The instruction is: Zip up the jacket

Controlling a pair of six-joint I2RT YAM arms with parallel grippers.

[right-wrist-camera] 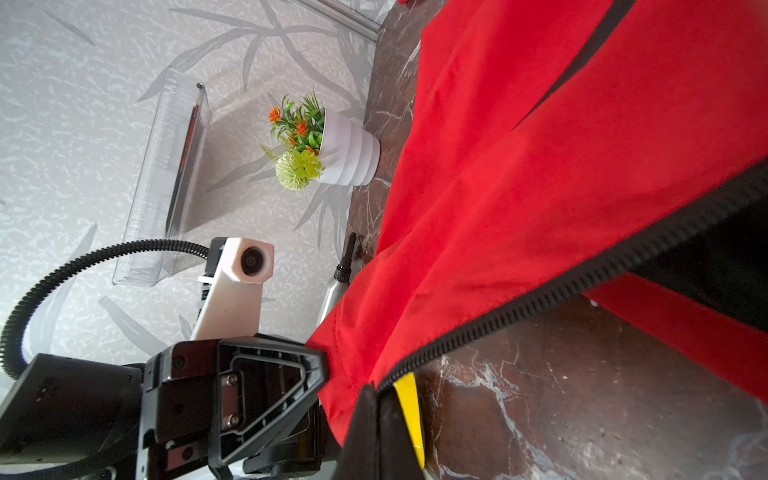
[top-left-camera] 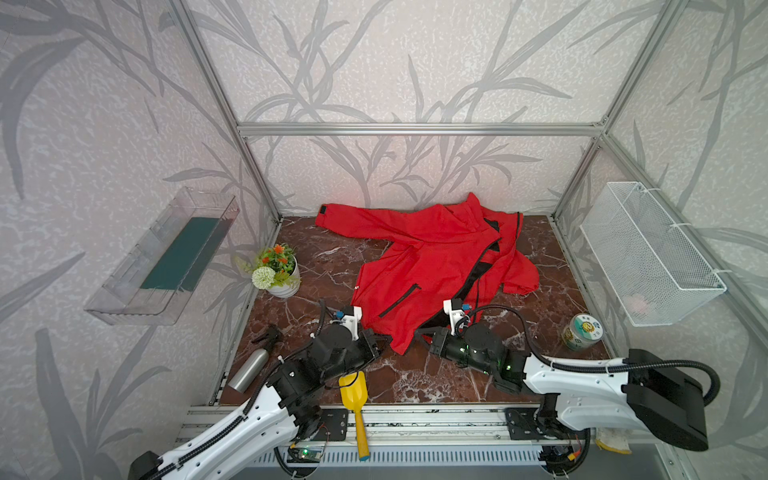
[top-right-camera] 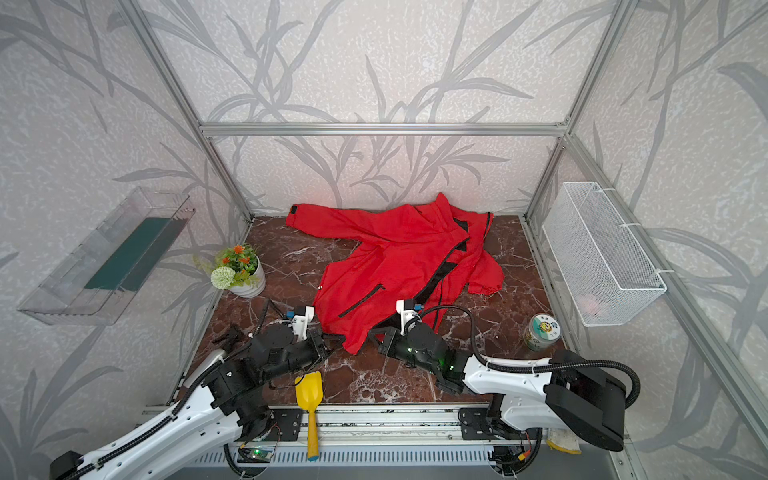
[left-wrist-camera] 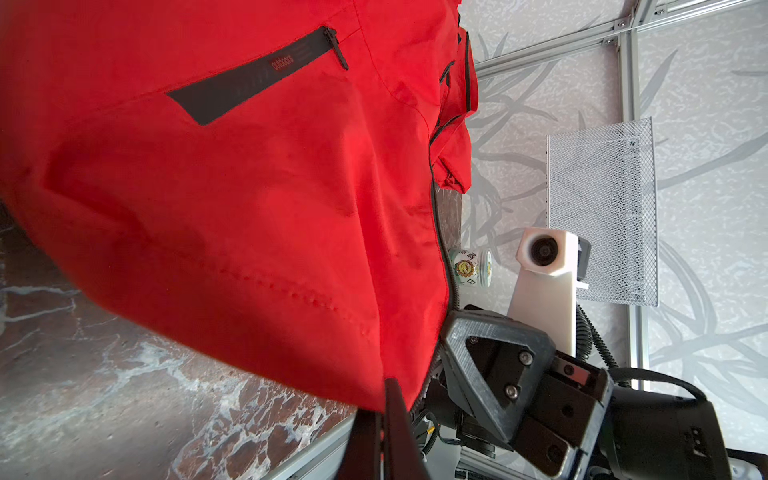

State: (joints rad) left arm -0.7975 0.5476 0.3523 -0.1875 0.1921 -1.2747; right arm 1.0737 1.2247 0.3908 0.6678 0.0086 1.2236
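Note:
The jacket's near corner hangs loose below the right gripper's hold on the zipper, so that gripper should open, back away and take the zipper edge nearer that corner (top-left-camera: 410, 342).
The red jacket (top-left-camera: 432, 257) (top-right-camera: 395, 257) lies crumpled on the marble table, its front open and the black lining showing along the black front zipper (top-left-camera: 478, 274). Its near hem corner hangs lifted between my two grippers. In the left wrist view my left gripper (left-wrist-camera: 384, 399) is shut on the red hem of the jacket (left-wrist-camera: 249, 187), below a black pocket zipper (left-wrist-camera: 257, 75). In the right wrist view my right gripper (right-wrist-camera: 380, 395) is shut on the bottom end of the zipper teeth (right-wrist-camera: 582, 278). Both top views show the left gripper (top-left-camera: 384, 338) and right gripper (top-left-camera: 419, 332) close together.
A white flower pot (top-left-camera: 280, 272) stands at the left, with a metal spray bottle (top-left-camera: 251, 368) nearer the front. A yellow scoop (top-left-camera: 355, 403) lies at the front edge. A tin can (top-left-camera: 582, 331) sits at the right. A wire basket (top-left-camera: 648, 253) and a clear tray (top-left-camera: 166, 257) hang on the side walls.

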